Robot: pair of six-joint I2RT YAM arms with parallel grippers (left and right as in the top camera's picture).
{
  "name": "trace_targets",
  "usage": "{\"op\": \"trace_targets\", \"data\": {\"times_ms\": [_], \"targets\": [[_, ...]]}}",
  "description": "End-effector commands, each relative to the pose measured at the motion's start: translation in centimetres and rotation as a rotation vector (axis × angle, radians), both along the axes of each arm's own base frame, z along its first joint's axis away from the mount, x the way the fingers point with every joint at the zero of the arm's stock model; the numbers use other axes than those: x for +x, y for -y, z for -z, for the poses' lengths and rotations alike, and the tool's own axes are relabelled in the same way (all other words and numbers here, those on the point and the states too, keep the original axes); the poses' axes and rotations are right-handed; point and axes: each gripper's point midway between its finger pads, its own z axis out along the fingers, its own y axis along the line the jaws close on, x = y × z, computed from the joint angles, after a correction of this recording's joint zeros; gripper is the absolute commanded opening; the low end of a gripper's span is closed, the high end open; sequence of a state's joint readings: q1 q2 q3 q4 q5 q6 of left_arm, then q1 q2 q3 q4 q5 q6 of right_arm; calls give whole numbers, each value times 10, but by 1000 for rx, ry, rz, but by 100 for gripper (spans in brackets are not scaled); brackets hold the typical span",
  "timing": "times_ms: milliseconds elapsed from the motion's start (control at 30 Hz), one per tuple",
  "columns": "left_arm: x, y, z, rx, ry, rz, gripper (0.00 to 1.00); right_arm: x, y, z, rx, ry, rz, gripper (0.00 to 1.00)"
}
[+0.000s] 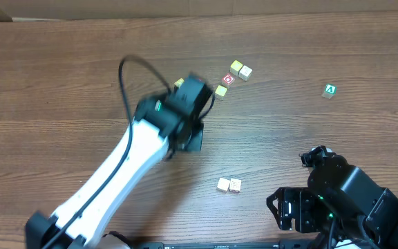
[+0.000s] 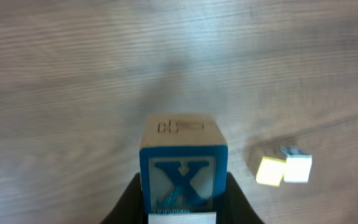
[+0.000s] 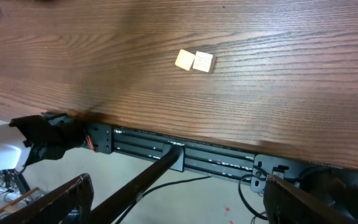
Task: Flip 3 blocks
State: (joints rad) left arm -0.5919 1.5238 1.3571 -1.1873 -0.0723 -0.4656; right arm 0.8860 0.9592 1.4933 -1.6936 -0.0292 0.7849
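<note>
My left gripper is going to set the X block down close beside the cream pair [image 1: 210, 183] [image 2: 238, 172], on the side of that pair away from my right gripper, and release it there.
My left gripper [image 2: 182, 208] is shut on a block [image 2: 182, 163] with a blue "X" face and a cream top, held well above the wood. From overhead that gripper [image 1: 193, 137] hangs mid-table and hides the block. Two pale blocks [image 2: 283, 170] lie to its right in the left wrist view. Other blocks are scattered: a yellow and cream pair [image 1: 240, 69], a yellow one [image 1: 221, 90], another yellow one [image 1: 179, 83] beside the arm, a green "A" block [image 1: 330, 90] and a cream pair [image 1: 229, 185]. My right gripper [image 3: 179, 205] is open and empty past the table's front edge.
A red "O" cube [image 1: 228, 79] sits among the far blocks. The cream pair [image 3: 194, 60] lies near the front table edge [image 3: 185, 134], with rails and cables below. The right arm [image 1: 344, 197] fills the near right corner.
</note>
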Motion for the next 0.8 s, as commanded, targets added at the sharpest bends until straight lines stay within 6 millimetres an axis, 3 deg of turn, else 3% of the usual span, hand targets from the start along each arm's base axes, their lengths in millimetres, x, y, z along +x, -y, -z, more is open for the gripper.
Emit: {"op": "trace_targets", "data": {"times_ms": [0,133,300,767], "targets": [[-41,7,35,-122,-86,6,9,0,0,-1,3,9,-11,88],[-63,13,81,-173,-147,28,9,0,-1,-1,3,9,-11,88],[-79,20,115,-227,-175,54,10,0,-1,-1,7,10,-10,88],[-90,32,150,-320,-207,55,13,-1,-4,-2,24,0,-12,89]]}}
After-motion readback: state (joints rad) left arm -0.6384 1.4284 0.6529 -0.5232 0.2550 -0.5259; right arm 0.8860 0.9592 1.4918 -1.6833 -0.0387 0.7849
